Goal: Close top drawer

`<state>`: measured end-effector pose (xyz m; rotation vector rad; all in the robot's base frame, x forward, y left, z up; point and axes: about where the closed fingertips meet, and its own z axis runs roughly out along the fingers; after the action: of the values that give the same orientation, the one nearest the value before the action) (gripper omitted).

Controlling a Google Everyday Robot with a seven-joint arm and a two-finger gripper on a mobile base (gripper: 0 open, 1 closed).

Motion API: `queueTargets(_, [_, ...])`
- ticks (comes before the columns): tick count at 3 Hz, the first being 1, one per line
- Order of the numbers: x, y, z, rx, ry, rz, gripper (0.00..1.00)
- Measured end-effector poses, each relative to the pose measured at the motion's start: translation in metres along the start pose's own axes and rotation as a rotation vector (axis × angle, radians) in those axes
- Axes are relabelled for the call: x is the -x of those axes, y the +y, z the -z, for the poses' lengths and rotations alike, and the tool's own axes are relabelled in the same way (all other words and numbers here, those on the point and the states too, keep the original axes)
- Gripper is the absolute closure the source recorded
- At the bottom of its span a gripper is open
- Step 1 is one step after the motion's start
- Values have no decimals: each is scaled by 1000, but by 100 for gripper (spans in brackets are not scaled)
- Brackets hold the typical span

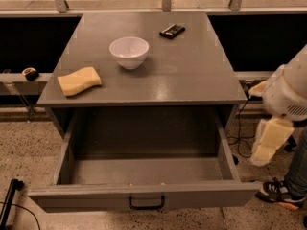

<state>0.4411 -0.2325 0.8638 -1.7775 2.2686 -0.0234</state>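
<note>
My gripper should close just short of the top drawer's front (197, 200), next to the drawer's black bar handle, because it should push the drawer shut.
The top drawer (144, 176) is pulled wide open and looks empty inside. Its flat grey front (86, 199) faces me at the bottom of the view, with a small black bar handle (146, 203) at its middle. The lower drawers are hidden beneath it. Of my arm I see only the white gripper with its cream fingers wide open (269, 140), to the right of the drawer's right side and apart from it. My gripper is in view at the right, open and empty.
On the grey cabinet top (192, 75) stand a white bowl (129, 51), a yellow sponge (79, 80) at the left and a small black object (172, 30) at the back. A person's shoe (280, 195) and cables (242, 138) lie on the floor at the right. A black pole (9, 202) stands at the lower left.
</note>
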Motion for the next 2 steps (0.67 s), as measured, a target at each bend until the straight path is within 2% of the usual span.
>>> queueTargets(1, [-17,34,-39,17,-57,41,0])
queueTargets(2, [-22,39,-44,24,-52,56,0])
